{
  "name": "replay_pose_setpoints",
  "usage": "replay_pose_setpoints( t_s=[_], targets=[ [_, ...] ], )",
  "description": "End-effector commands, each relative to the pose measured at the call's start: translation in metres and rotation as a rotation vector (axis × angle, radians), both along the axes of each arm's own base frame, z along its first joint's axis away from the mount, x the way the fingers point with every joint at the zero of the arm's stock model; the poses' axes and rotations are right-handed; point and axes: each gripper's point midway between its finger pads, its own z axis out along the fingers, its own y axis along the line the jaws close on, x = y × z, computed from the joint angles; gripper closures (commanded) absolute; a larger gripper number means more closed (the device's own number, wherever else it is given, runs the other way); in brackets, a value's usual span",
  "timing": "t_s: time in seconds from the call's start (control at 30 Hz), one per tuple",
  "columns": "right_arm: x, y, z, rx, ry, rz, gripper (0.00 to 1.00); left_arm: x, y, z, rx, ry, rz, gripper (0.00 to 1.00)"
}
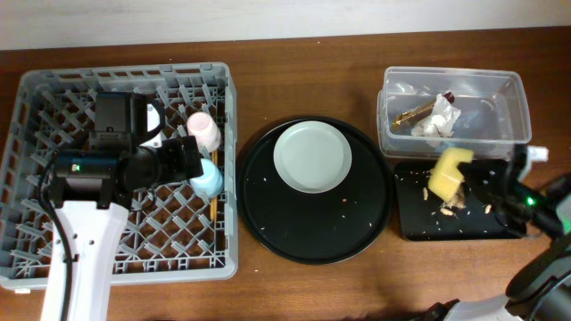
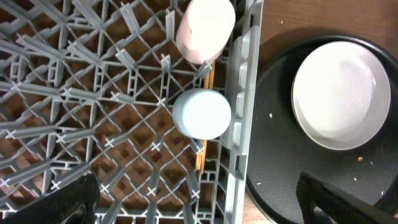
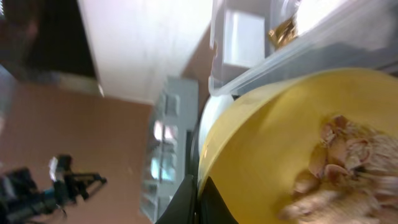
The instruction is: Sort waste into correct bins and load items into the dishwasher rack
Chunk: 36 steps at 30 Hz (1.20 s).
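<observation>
The yellow bowl, now tilted over the shallow black tray, will go down from my right gripper onto the round black tray, on the near side of the grey-green plate [image 1: 291, 226].
My right gripper [image 1: 475, 176] is shut on the rim of the yellow bowl [image 1: 449, 171] and holds it tilted over the shallow black tray [image 1: 419, 225]. Beige food scraps [image 3: 348, 162] lie inside the bowl and some lie on the tray [image 1: 449, 210]. My left gripper [image 2: 199, 199] is open and empty above the grey dishwasher rack [image 1: 53, 89]. The pink cup [image 1: 204, 130] and blue cup [image 1: 208, 179] sit in the rack near its right wall, with chopsticks [image 2: 200, 149] under them. The grey-green plate [image 1: 312, 157] rests on the round black tray [image 1: 268, 214]. The clear tub [image 1: 508, 89] holds the white napkin [image 1: 439, 120] and gold wrapper [image 1: 413, 114].
The round black tray lies between the rack and the two bins, with small crumbs on it. The table's far edge meets a white wall. A cable and part of the right arm lie at the lower right corner.
</observation>
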Motion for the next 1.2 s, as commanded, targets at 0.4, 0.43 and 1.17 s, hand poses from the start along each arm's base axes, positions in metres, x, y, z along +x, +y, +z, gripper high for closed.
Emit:
replay_pose_setpoints(
  t_s=[0.4, 0.43, 1.17],
  targets=[
    [-0.018, -0.013, 0.036, 0.398, 0.092, -0.159, 0.96, 0.000, 0.001, 0.006, 0.005, -0.019, 0.003, 0.01],
    [-0.019, -0.011, 0.041, 0.408, 0.100, -0.158, 0.96, 0.000, 0.001, 0.006, 0.005, -0.019, 0.003, 0.01],
    [-0.089, 0.361, -0.044, -1.206, 0.318, 0.872, 0.95, 0.000, 0.001, 0.006, 0.005, -0.019, 0.003, 0.01]
  ],
)
